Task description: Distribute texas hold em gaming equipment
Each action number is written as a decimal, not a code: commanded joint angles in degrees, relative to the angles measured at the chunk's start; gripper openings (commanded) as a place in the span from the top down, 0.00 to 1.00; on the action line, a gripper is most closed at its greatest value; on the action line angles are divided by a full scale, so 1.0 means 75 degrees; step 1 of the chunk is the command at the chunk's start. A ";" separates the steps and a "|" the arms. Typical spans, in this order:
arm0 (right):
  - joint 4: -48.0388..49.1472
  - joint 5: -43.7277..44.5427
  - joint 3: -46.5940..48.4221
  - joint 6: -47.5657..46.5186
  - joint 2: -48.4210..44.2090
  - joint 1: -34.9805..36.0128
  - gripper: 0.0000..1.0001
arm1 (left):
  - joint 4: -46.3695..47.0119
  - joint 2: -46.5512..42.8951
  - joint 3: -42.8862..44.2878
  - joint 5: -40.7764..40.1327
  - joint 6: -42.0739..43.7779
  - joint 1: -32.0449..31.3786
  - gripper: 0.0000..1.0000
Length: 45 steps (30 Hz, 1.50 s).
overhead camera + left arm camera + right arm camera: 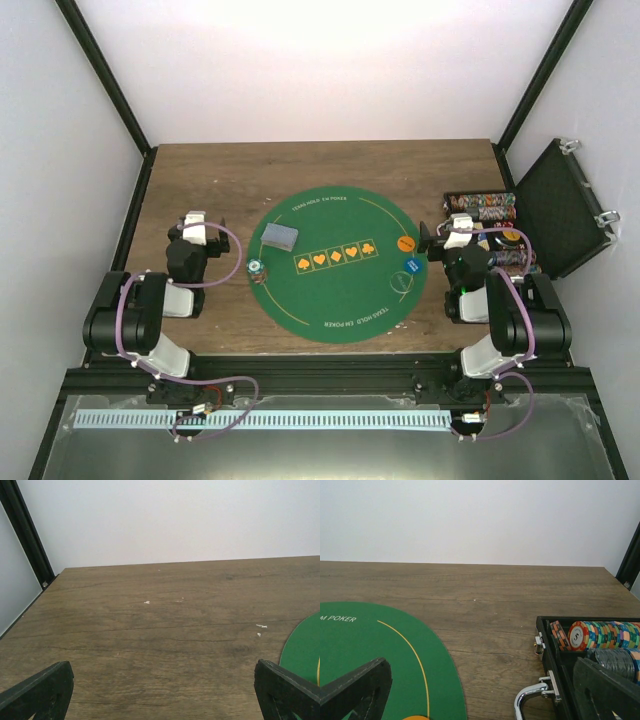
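Note:
My right gripper is to go down next to the clear disc beside the blue disc and close on the clear disc's edge (pixel 401 282).
On the round green mat (pixel 330 300) lies a grey-backed deck of cards (pixel 280 236), with a small stack of white-edged chips (pixel 257 269) at the mat's left edge. An orange disc (pixel 405 243), a blue disc (pixel 410 265) and a clear disc (pixel 400 283) sit on its right side. My left gripper (pixel 195 216) (pixel 162 700) stands open over bare wood left of the mat. My right gripper (pixel 453 224) (pixel 482 695) is open between the mat (pixel 370 650) and the case, holding nothing. The orange disc (pixel 415 718) peeks in at the bottom edge of the right wrist view.
An open black case (pixel 455 205) (pixel 542 630) with rows of coloured chips (pixel 485 208) (pixel 600 635) stands at the right, its lid (pixel 560 205) leaning back. Its chrome handle (pixel 535 697) faces the mat. Black frame posts and white walls enclose the wooden table (pixel 320 165).

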 commanded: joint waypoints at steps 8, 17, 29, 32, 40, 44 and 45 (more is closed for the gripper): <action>-0.0482 0.0593 0.0403 0.0197 -0.0436 -0.0009 0.00 | 0.0155 0.0020 0.0128 0.0152 -0.0093 0.0025 0.00; -0.4228 0.0716 0.1879 0.0605 -0.2517 -0.0011 0.00 | -0.4466 -0.1104 0.2185 0.0699 -0.0971 0.1090 0.00; -0.9641 -0.2501 0.5607 0.0515 -0.3229 -0.0011 0.00 | -1.2190 -0.1389 0.7158 0.2885 0.1563 0.2230 0.00; -1.0404 -0.4385 0.6247 0.0280 -0.3170 -0.0009 0.00 | -1.3576 -0.1398 0.7901 0.3888 0.2081 0.2221 0.00; -1.1795 -0.5113 0.7503 0.0719 -0.2878 0.0000 0.00 | -1.6344 -0.1292 0.8990 0.5025 0.3108 0.1182 0.00; -1.2709 -0.5459 0.8008 0.0612 -0.2435 0.0006 0.00 | -1.7303 -0.0953 0.9324 0.5120 0.3455 0.0422 0.00; -1.2863 -0.5590 0.8072 0.0567 -0.2353 0.0023 0.00 | -1.7486 -0.0838 0.9435 0.5096 0.3452 0.0249 0.00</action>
